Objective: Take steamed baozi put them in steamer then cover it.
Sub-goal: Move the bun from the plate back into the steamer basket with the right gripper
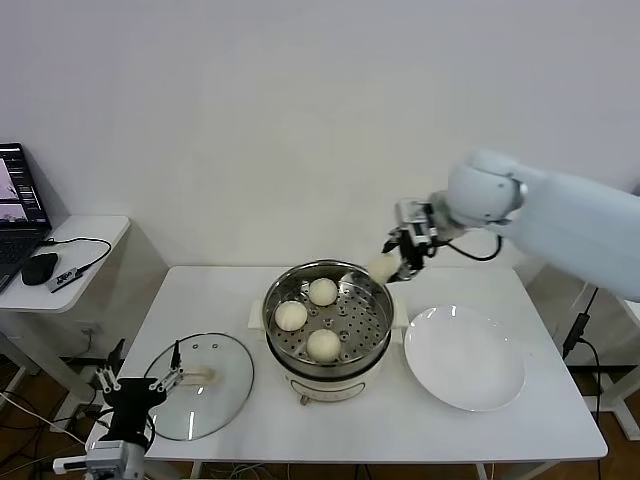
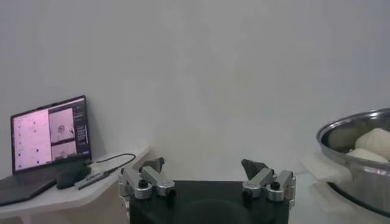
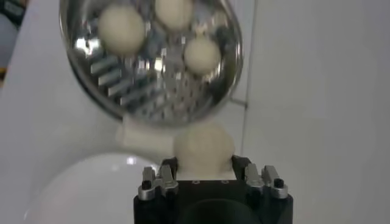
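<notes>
My right gripper will put down and release the fourth baozi on the bare part of the steamer's tray [image 1: 359,315] [image 3: 166,79] nearest the plate.
The steel steamer [image 1: 372,338] stands at the table's middle on its white base, with three baozi [image 1: 322,291] on its perforated tray. My right gripper [image 1: 392,268] is shut on the fourth baozi [image 1: 382,266] and holds it in the air just beyond the steamer's far right rim. In the right wrist view the held baozi [image 3: 203,146] sits between the fingers, with the steamer [image 3: 100,94] and its three baozi [image 3: 121,28] beyond. The glass cover [image 1: 225,390] lies flat on the table left of the steamer. My left gripper [image 1: 140,383] is open and raised at the table's front left, beside the cover.
An empty white plate [image 1: 464,357] lies right of the steamer. A side table at the far left carries a laptop [image 1: 20,210], a mouse [image 1: 40,268] and a cable. The steamer's rim [image 2: 356,131] shows in the left wrist view.
</notes>
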